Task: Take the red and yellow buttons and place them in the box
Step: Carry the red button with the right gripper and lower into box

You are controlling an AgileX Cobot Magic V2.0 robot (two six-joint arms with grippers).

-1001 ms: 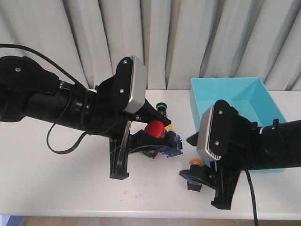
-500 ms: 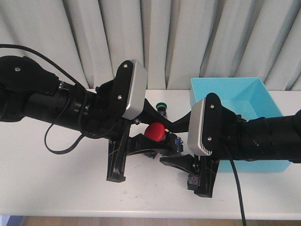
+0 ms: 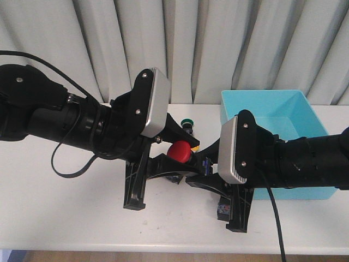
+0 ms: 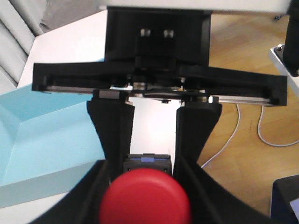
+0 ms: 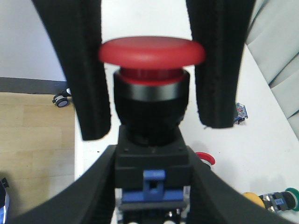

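Next, my right gripper lets go of the red button on the bottom of the turquoise box [image 3: 269,161], close to the box's front side. The red button now hangs above the table.
A red button [image 3: 180,150] with a black body hangs above the table between both arms. My left gripper [image 3: 175,161] is shut on it near the cap, which shows at the bottom of the left wrist view [image 4: 145,200]. My right gripper [image 3: 200,173] has come from the right, and its jaws press both sides of the button's black body [image 5: 152,161]. The turquoise box [image 3: 283,106] stands at the right rear, behind my right arm. A second red button [image 5: 205,159] and a yellow button [image 5: 252,198] lie on the table.
A green-capped switch [image 3: 187,122] stands behind the grippers and shows in the right wrist view [image 5: 292,193]. Another button's black body [image 3: 224,207] sits on the table under my right gripper. A small blue part [image 5: 240,112] lies farther off. Curtains hang behind.
My right arm has left the orange-capped button on the table and swung left to the red button held by my left gripper; its jaws now sit around the button's body.
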